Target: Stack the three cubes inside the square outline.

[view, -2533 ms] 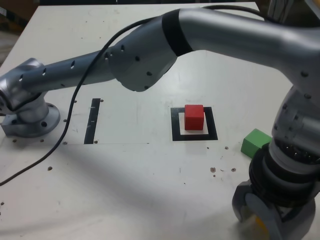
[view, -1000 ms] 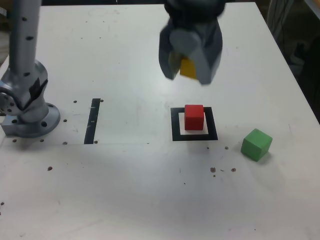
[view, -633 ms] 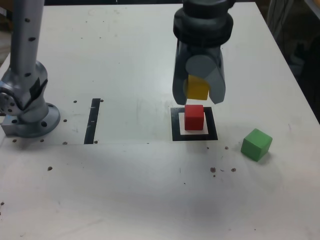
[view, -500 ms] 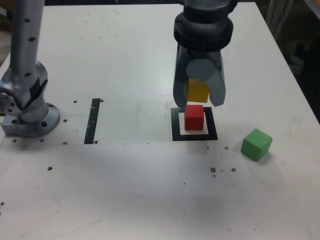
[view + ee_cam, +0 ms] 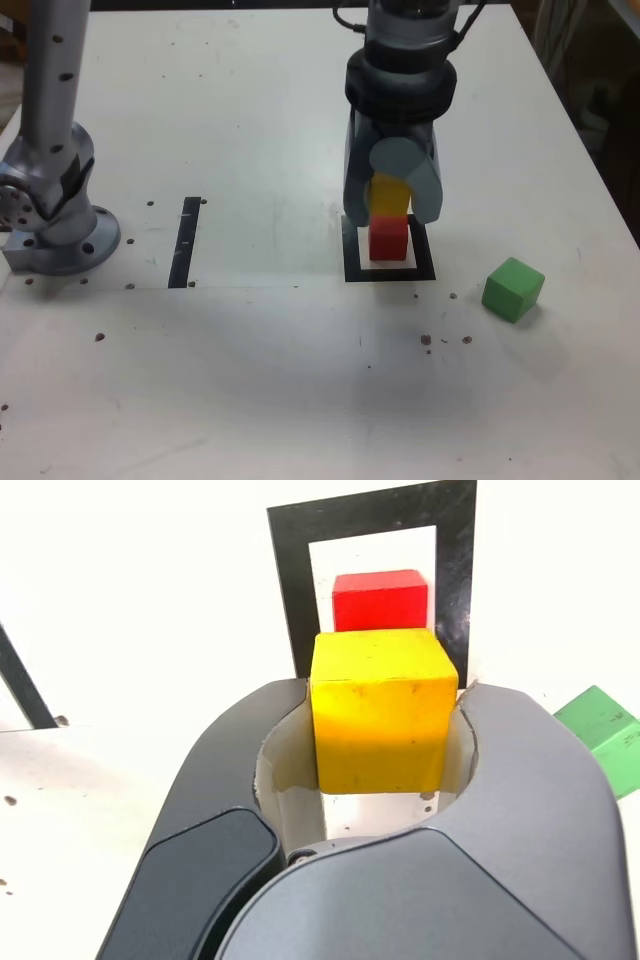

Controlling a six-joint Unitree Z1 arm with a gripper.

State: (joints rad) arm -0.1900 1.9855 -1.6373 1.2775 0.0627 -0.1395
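My gripper needs to release the yellow cube on top of the red cube (image 5: 393, 210) (image 5: 381, 581), inside the black square outline.
The red cube (image 5: 388, 240) (image 5: 380, 599) sits inside the black square outline (image 5: 424, 268) (image 5: 290, 590) on the white table. My gripper (image 5: 390, 205) (image 5: 380, 725) is shut on the yellow cube (image 5: 388, 195) (image 5: 378, 708), held right over the red cube, its underside at or just above the red top. The green cube (image 5: 513, 288) (image 5: 600, 735) lies on the table outside the outline, toward the exterior view's right.
The arm's base (image 5: 55, 225) is bolted at the exterior view's left. A straight black tape strip (image 5: 185, 241) lies between the base and the outline. Small dark specks dot the table's near side.
My gripper picked the yellow cube up from the near right, carried it over the outline and brought it right over the red cube. Red and green cubes have not moved.
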